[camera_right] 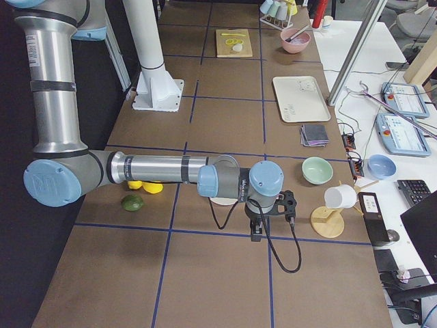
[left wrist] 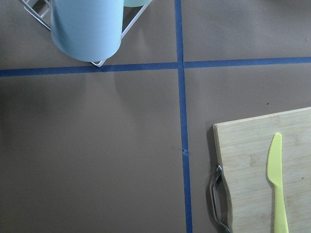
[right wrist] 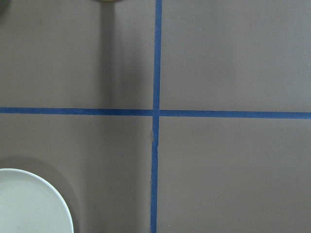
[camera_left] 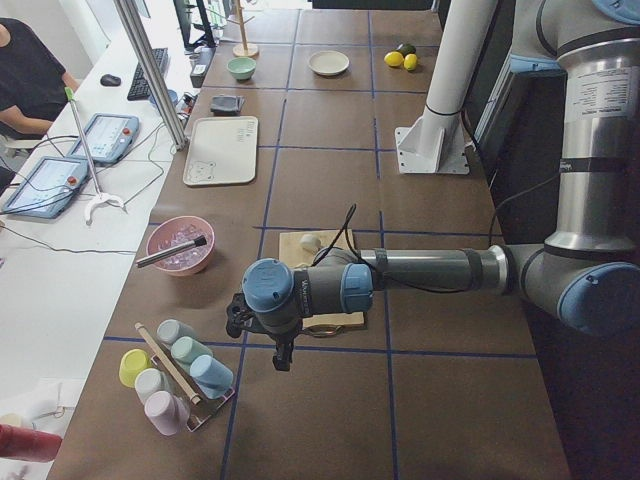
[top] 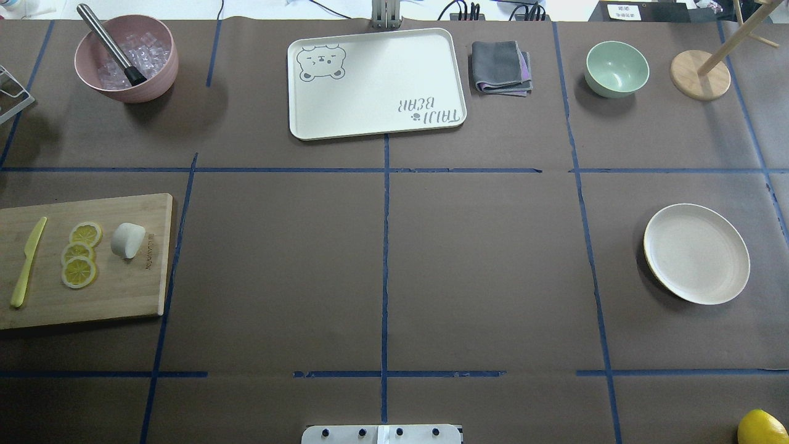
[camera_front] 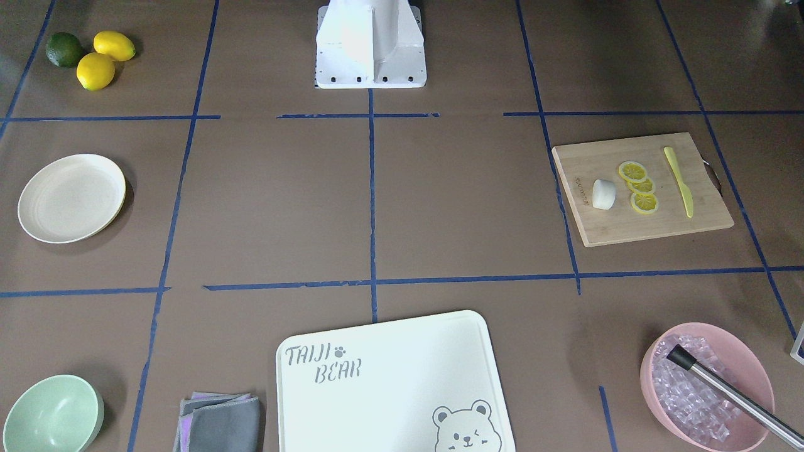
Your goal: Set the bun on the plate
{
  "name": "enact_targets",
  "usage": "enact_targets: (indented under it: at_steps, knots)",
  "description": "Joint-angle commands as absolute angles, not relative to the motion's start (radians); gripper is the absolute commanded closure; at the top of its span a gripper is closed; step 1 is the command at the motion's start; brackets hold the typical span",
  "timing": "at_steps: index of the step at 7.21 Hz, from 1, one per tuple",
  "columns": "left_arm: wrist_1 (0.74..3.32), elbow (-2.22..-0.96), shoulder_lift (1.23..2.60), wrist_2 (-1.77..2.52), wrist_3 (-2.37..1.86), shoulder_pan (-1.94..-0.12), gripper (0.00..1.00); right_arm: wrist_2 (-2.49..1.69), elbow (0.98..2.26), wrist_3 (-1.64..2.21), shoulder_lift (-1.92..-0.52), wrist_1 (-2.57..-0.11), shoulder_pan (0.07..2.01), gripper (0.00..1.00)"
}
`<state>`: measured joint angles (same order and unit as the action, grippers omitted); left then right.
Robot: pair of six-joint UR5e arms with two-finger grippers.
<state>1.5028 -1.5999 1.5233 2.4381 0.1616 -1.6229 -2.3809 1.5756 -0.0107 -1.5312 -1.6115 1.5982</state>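
Note:
Next, my right gripper will go to the plate's rim (camera_front: pixel 20 196), on the side farthest from the cutting board, and take hold of the plate there.
The bun (camera_front: pixel 603 194) (top: pixel 127 240) is a small white lump lying on a wooden cutting board (camera_front: pixel 628 229) (top: pixel 123 290), beside three lemon slices (top: pixel 79 254). The plate (camera_front: pixel 71 198) (top: pixel 696 253) is round, cream-white and bare, on the opposite side of the table; its rim (right wrist: pixel 29 204) shows in the right wrist view. Only the side views show the grippers. My left gripper (camera_left: pixel 283 355) hangs beyond the board's outer end. My right gripper (camera_right: pixel 256 232) hangs near the plate. I cannot tell whether either is open or shut.
A yellow knife (top: pixel 28 261) (left wrist: pixel 278 184) lies on the board. A pink bowl (top: pixel 126 58) of ice with a tool, a bear-printed board (top: pixel 376 83), a folded cloth (top: pixel 500 66) and a mint bowl (top: pixel 616 69) line the far edge. Lemons (camera_front: pixel 103 59) and a cup rack (camera_left: pixel 175 370) stand at the ends.

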Motion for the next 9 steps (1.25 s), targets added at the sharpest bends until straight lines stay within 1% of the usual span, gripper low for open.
enact_targets:
  at_steps: [1,3,4,5,7,9]
  knots:
    - [1.503,-1.608,1.523,2.439,0.16,-1.623,0.0,-2.37,1.639,0.221,-1.567,-1.506,1.492,0.0]
    - [1.502,-1.617,1.522,2.437,0.158,-1.623,0.0,-2.321,1.64,0.519,-1.687,-1.137,1.34,0.0]
    - [1.502,-1.617,1.522,2.437,0.158,-1.623,0.0,-2.316,1.637,0.626,-1.739,-1.005,1.277,0.0]
    - [1.502,-1.617,1.522,2.437,0.158,-1.623,0.0,-2.301,1.638,0.703,-1.759,-0.935,1.225,0.0]
    - [1.502,-1.615,1.52,2.437,0.158,-1.623,0.0,-2.205,1.638,0.828,-1.763,-0.887,1.09,0.0]
    - [1.502,-1.615,1.522,2.437,0.16,-1.623,0.0,-2.178,1.635,0.879,-1.763,-0.881,1.037,0.0]
